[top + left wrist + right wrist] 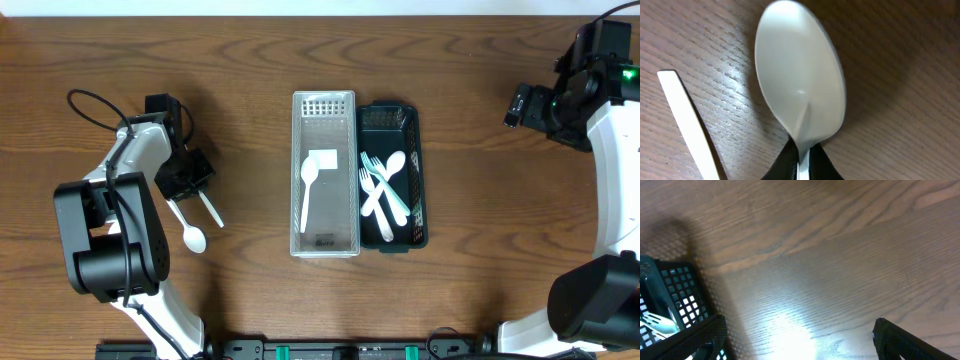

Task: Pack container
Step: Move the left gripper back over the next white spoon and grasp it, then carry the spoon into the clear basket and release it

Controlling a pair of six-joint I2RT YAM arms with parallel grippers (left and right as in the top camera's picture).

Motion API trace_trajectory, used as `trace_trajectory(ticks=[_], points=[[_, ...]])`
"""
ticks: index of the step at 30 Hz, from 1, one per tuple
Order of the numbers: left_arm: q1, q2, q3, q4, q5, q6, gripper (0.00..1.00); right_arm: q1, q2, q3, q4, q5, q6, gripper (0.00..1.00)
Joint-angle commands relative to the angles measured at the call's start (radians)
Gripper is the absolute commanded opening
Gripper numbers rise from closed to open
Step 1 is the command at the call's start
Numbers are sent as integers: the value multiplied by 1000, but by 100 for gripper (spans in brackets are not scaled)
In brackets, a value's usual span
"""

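The robot's left gripper will place the white plastic spoon in the clear container (332, 205) beside its spoon, toward the black mesh basket.
My left gripper (180, 192) is shut on the handle of a white plastic spoon (188, 226) at the left of the table; in the left wrist view the spoon's bowl (800, 75) fills the frame above the closed fingers (801, 167). A second white utensil handle (210, 209) lies beside it, also in the left wrist view (687, 120). A clear container (324, 245) at the centre holds one white spoon (308, 190). A black mesh basket (416, 160) next to it holds several white and teal forks and spoons (385, 190). My right gripper (800, 340) is open and empty over bare wood.
The black basket's corner (675, 295) shows at the left of the right wrist view. The right arm (570, 95) hangs over the far right of the table. Dark wood surrounds both containers.
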Motion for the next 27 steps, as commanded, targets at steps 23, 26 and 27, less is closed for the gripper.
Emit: trace_trajectory(ticks=[23,26,27], points=[[-380,-410,45,-157,17,50,6,6,3,-1,-1,-5,-15,96],[-512,-484,45,-139,16,50,6,6,3,-1,0,-5,-14,97],[-557,-499,45,-125,16,48,6,6,3,-1,0,-5,-14,97]])
